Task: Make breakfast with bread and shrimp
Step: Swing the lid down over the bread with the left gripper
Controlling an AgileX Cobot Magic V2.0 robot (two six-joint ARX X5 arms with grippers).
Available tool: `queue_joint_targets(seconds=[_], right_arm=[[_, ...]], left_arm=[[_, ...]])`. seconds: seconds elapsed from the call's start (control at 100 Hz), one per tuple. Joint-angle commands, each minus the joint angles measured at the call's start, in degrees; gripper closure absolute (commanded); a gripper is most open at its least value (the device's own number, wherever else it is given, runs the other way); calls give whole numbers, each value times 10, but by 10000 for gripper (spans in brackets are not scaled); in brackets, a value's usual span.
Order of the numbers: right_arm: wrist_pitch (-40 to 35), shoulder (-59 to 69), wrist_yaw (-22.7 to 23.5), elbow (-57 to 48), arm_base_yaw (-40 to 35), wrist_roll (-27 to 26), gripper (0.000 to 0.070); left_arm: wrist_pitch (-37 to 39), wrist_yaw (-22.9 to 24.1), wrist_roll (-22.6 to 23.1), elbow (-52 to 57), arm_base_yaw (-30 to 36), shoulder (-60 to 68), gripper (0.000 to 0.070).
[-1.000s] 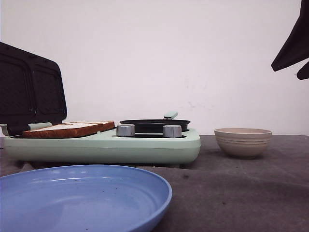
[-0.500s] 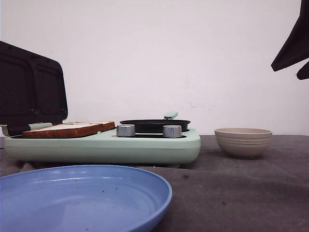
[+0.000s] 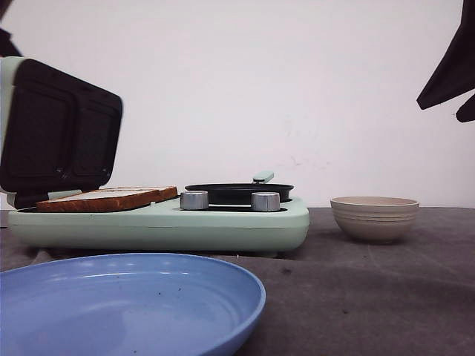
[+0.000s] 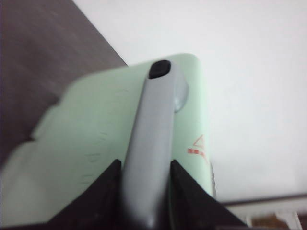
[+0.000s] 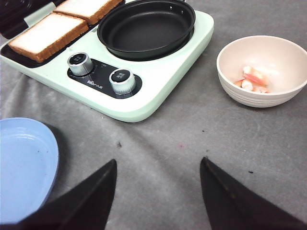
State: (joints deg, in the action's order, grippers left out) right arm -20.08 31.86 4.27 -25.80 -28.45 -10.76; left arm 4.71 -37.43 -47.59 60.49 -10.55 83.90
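Observation:
Next, I let go of the lid's grey handle with my left gripper, with the lid resting on top of the bread slices [image 3: 105,192].
Two slices of bread [image 5: 45,35] [image 5: 87,7] lie side by side on the open sandwich plate of the mint-green breakfast maker [image 3: 223,222]; their crust edge shows in the front view [image 3: 104,198]. The lid [image 3: 59,130] stands partly lowered over them. My left gripper [image 4: 145,167] is shut on the lid's grey handle [image 4: 153,124]. The shrimp [image 5: 252,79] are small pinkish-orange pieces inside the beige bowl [image 5: 264,69], to the right of the maker. My right gripper [image 5: 158,165] is open and empty, high above the grey table in front of the maker; its arm shows at the top right of the front view [image 3: 453,70].
A black round pan [image 5: 146,26] sits on the maker's right half, behind two silver knobs [image 5: 79,62] [image 5: 122,79]. A blue plate [image 3: 126,300] lies at the front left of the table. The beige bowl also shows in the front view [image 3: 374,217].
The lid has swung forward and down over the bread, with the left gripper on its handle. The right arm, bowl and plate have not moved.

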Motion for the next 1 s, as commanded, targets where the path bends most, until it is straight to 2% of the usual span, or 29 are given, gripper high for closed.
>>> queue_joint_targets(seconds=[0.0, 0.38, 0.63, 0.99], right_arm=[[7, 3, -2, -3, -3, 3, 362], [7, 3, -2, -3, -3, 3, 362], [7, 3, -2, -3, -3, 3, 362], [7, 3, -2, -3, -3, 3, 362]], left_arm=[[-24, 32, 57, -2, 11, 24, 696], [-117, 132, 188, -2, 98, 24, 696], [-149, 177, 245, -2, 148, 24, 696], [-172, 241, 300, -2, 209, 26, 696]])
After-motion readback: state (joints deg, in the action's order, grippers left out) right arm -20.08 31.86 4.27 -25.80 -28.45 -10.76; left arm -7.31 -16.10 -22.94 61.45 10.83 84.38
